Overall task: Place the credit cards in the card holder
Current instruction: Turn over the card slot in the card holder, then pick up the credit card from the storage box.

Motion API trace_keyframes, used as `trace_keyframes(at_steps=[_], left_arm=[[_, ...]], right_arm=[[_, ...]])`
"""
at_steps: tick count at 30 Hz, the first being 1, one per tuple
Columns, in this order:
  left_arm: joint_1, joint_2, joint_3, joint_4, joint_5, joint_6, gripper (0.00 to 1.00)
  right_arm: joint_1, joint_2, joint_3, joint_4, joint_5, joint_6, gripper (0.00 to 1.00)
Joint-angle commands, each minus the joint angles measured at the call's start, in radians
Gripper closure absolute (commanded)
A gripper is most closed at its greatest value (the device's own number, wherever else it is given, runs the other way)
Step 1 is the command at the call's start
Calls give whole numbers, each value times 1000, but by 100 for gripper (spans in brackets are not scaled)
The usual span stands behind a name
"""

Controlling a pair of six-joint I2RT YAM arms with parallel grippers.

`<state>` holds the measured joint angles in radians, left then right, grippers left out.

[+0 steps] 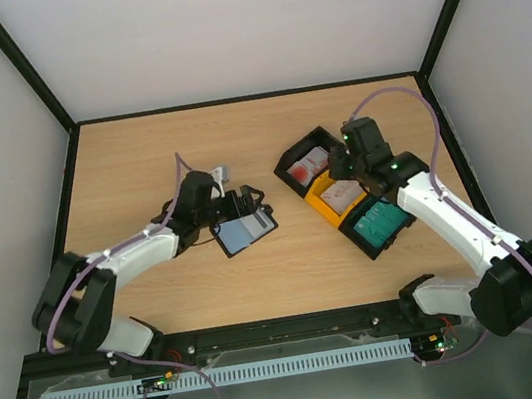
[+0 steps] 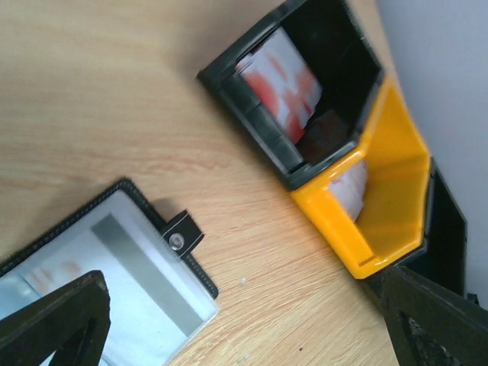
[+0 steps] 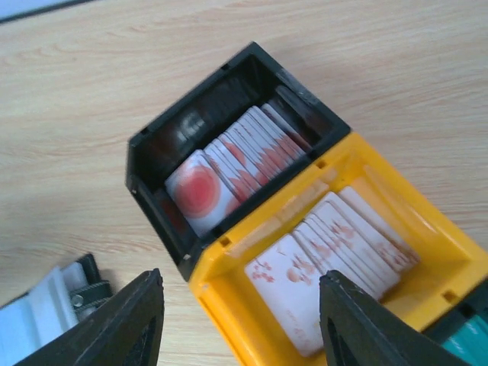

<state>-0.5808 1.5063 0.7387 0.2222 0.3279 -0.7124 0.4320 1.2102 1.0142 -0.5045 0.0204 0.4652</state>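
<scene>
Next, I move my right gripper to the yellow bin and close it on the front pale pinkish card (image 1: 336,195) (image 3: 291,296) there.
The black card holder (image 1: 249,230) lies open on the table, pale blue lining up. In the left wrist view a pale card with a grey stripe (image 2: 130,286) lies on the card holder (image 2: 200,268), beside the clasp tab (image 2: 181,236). My left gripper (image 1: 247,206) is open and empty just above it, its fingers (image 2: 57,324) spread wide. My right gripper (image 1: 350,168) is open and empty, hovering over the bins. Red-and-white cards (image 3: 229,164) stand in the black bin (image 3: 156,149), pale pinkish cards (image 3: 328,255) in the yellow bin (image 3: 229,297), and teal cards (image 1: 383,219) in the near black bin.
The three joined bins (image 1: 332,211) sit diagonally at the centre right. Black frame rails border the table at the back and sides. The right arm (image 1: 452,221) stretches along the right side.
</scene>
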Motion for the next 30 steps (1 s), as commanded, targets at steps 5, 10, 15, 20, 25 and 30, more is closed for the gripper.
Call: trace_keyframes(at_steps=[5,10,15,20,25,30], left_arm=[[-7,-96,30,-62,-90,100,0],[-22,18,89,-21,34,67,7],[-93,162,169,31,113,-15,23],[-160,275,234,65,133,-74,35],[-236,355,272,97,82,-122,45],[-272,428,293,138,47,-181,56]], right_arm=[[-127,73,50,-256,-131,-150,45],[-142,151,71,-252,-134,-184,54],[-144,274,121,-238,-160,-212,63],[-150,405,180,-236,-157,-245,64],[-175,464,214,-231,-182,-295,64],[-182,546,213,-234,-215,-330,65]])
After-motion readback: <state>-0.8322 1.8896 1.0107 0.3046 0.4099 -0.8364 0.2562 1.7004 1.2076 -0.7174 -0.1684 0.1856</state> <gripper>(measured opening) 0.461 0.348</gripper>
